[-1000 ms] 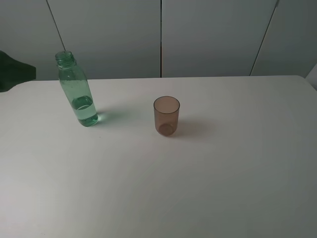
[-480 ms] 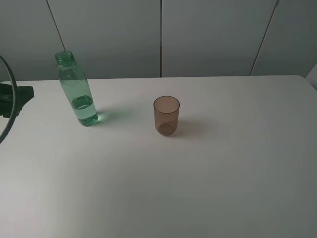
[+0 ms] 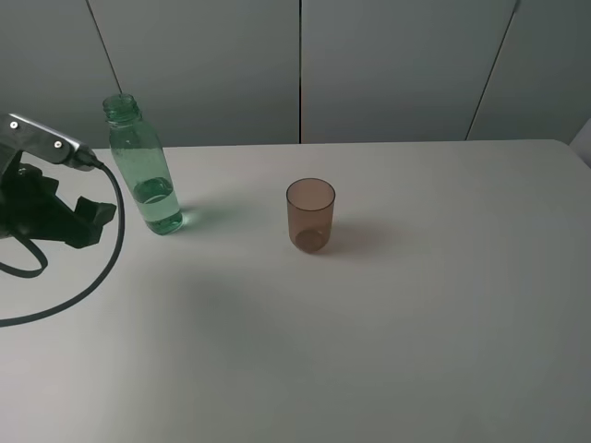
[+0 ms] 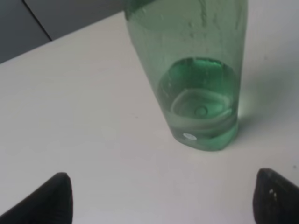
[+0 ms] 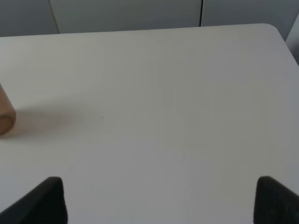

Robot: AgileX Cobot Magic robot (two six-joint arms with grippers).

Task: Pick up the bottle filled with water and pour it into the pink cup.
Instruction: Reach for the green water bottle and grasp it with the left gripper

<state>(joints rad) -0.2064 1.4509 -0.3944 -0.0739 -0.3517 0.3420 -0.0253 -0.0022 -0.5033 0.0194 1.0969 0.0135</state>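
Observation:
I need to close my left gripper on the lower body [image 3: 154, 190] [image 4: 200, 86] of the green bottle, around the surface of the water.
The green bottle [image 3: 148, 175] stands upright and uncapped at the back left of the white table [image 3: 369, 332], with water in its lower part. The pink cup [image 3: 310, 215] stands upright near the middle, well apart from the bottle. My left gripper [image 3: 92, 220] is open just left of the bottle, not touching it. In the left wrist view the bottle [image 4: 196, 93] stands ahead of the gap of the left gripper [image 4: 163, 205]. My right gripper [image 5: 161, 205] is open and empty; the cup's edge [image 5: 5, 114] shows at that view's border. The right arm is out of the exterior view.
A black cable [image 3: 92, 277] loops from the left arm over the table's left side. Grey wall panels [image 3: 388, 65] stand behind the table's far edge.
My left arm has come in from the left edge and moved right, close to the bottle. The bottle and cup have not moved.

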